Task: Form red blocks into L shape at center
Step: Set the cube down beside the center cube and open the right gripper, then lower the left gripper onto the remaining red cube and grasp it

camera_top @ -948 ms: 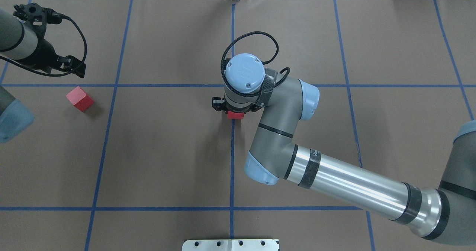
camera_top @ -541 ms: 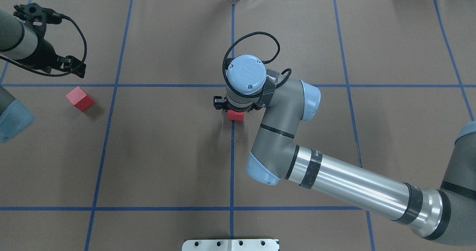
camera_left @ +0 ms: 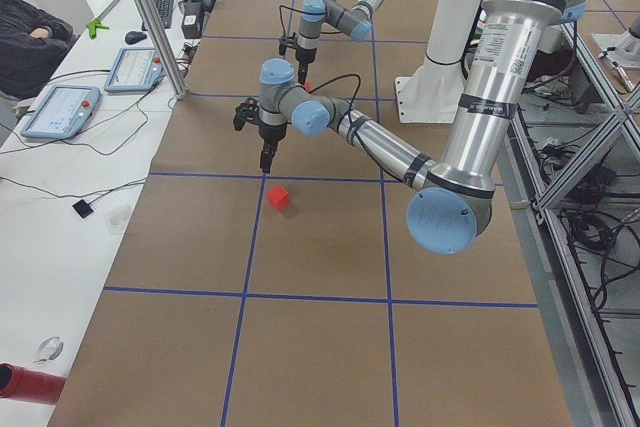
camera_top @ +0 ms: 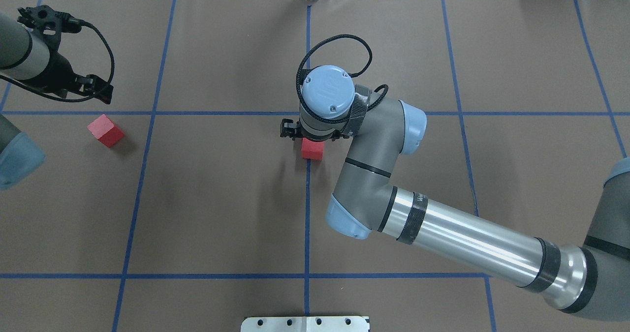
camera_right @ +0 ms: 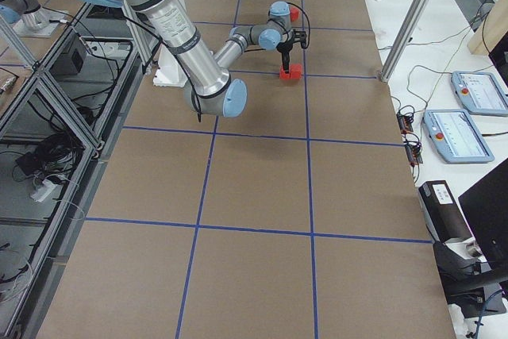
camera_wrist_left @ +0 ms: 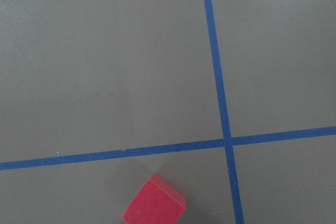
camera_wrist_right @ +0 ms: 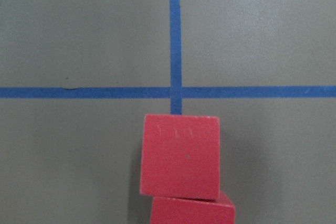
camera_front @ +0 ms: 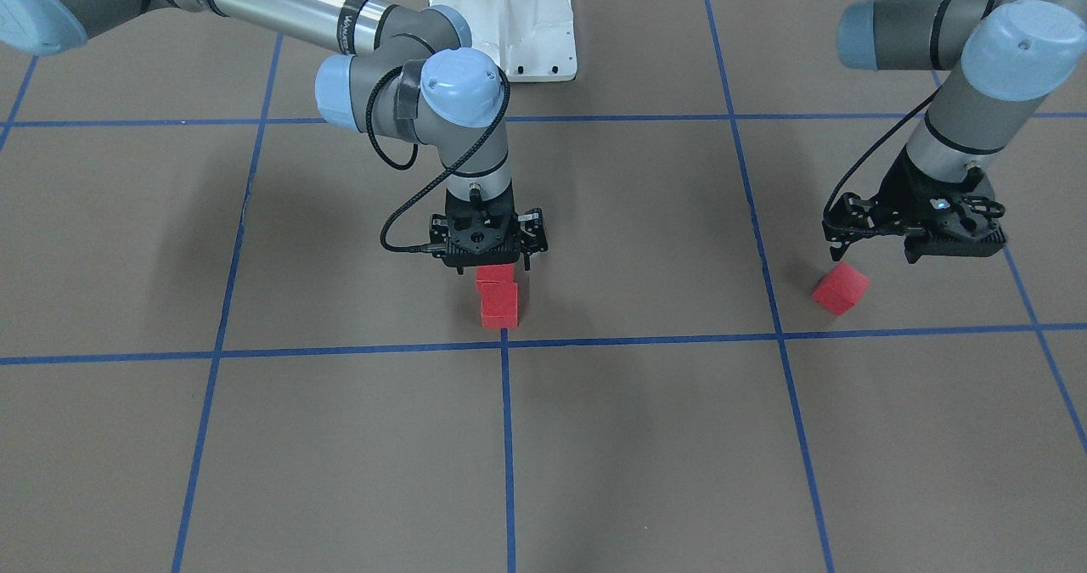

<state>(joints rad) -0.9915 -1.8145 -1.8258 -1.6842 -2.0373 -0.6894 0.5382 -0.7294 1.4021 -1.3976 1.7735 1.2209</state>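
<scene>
My left gripper needs to turn next and close on the opposite sides [camera_front: 841,287] [camera_wrist_left: 155,203] of the lone red block, because that block sits at an angle.
Two red blocks [camera_front: 499,303] lie touching in a row at the table's centre, beside the crossing of the blue lines; the right wrist view shows both [camera_wrist_right: 181,156]. In the overhead view only the nearer one [camera_top: 312,149] shows, the other is under the wrist. My right gripper [camera_front: 491,261] hangs open just above the nearer block [camera_front: 495,274], not holding it. The third red block [camera_front: 841,289] lies alone far to my left [camera_top: 105,130], turned at an angle, and shows in the left wrist view [camera_wrist_left: 154,203]. My left gripper [camera_front: 875,252] hovers open and empty just beyond it.
The brown table cover [camera_top: 221,199] carries a grid of blue tape lines. The robot's white base [camera_front: 505,21] stands at the near edge. Tablets and cables lie on the white strip along the far edge [camera_left: 70,107].
My right wrist has drawn away from the centre blocks, up and toward the far side, and more of the nearer block now shows. The block stayed put. The left arm has not moved.
</scene>
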